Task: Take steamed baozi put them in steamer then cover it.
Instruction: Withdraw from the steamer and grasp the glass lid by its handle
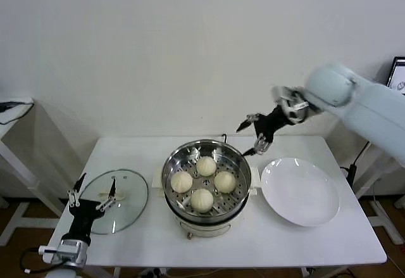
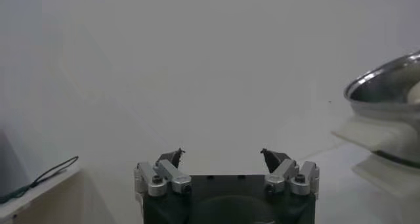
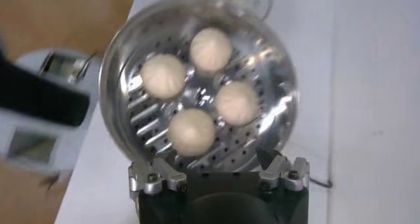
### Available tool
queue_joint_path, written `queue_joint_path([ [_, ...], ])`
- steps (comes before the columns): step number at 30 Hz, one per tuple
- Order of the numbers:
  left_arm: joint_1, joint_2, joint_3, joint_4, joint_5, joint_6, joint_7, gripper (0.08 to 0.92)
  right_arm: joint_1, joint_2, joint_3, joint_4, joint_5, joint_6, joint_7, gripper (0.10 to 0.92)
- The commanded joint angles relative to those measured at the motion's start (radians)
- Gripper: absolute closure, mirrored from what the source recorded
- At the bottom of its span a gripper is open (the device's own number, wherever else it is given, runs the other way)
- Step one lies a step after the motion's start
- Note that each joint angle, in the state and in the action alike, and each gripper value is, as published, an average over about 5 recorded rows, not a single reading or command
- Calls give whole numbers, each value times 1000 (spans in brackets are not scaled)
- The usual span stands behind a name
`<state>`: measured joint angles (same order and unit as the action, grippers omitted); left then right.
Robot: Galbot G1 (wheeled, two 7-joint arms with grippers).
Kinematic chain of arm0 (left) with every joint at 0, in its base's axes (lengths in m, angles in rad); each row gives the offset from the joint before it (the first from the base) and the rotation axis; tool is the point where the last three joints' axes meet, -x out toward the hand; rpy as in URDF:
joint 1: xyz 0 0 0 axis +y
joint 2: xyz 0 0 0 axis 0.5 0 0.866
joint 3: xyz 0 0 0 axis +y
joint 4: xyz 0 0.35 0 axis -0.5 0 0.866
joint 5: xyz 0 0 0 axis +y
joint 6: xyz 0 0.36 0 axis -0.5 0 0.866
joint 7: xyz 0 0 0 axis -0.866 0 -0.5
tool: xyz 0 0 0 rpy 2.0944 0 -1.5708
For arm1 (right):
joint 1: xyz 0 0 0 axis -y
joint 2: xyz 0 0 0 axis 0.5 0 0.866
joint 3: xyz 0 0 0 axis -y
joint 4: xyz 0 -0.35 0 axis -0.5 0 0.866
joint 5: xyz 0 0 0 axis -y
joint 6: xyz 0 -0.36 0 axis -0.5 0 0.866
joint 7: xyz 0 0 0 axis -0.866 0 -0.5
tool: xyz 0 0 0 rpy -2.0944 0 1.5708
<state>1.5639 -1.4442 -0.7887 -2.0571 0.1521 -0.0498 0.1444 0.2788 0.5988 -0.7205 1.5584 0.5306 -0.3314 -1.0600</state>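
Next, my left gripper needs to go to the white handle (image 1: 118, 195) of the glass cover and close there, because the steamer still needs covering.
Four cream-white baozi (image 1: 202, 199) sit on the perforated tray inside the steel steamer (image 1: 169, 171) at the table's middle. The right wrist view shows them (image 3: 191, 131) in the uncovered steamer (image 3: 118, 61) from above. The glass cover (image 1: 131, 197) lies flat on the table to the left of the steamer. My left gripper (image 1: 97, 186) is open and empty, raised near the cover's near left edge; in its own view (image 2: 223, 154) the steamer's rim (image 2: 380, 87) shows off to one side. My right gripper (image 1: 250, 139) is open and empty, raised behind the steamer's far right rim (image 3: 220, 163).
A flat white plate (image 1: 300, 192) lies bare to the right of the steamer. A white wall stands close behind the table. A side table edge (image 1: 16, 110) is at the far left.
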Motion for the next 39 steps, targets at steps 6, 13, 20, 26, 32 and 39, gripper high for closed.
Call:
queue_joint_path([
  [6,-27,10,14,-43,-62,79,-30,177,-1176,-137,1122,167,166,379,826,203],
  [13,-31,5,20,-44,-62,43,-39,177,-1533,181,1392,331,139,478,1023,203],
  [20,-30,-2,25,-29,-58,-3,-36,177,-1728,469,1433,417,44,622,1095,203],
  [26,-26,-5,23,-6,-53,-32,-43,177,-1835,615,1413,449,-55,728,1150,203],
  [32,-20,-8,28,16,1,-50,-49,177,-1926,697,1360,455,-100,781,1129,203],
  [39,-1,3,4,100,372,-190,-105,177,-1933,709,1354,422,-96,788,1126,203],
])
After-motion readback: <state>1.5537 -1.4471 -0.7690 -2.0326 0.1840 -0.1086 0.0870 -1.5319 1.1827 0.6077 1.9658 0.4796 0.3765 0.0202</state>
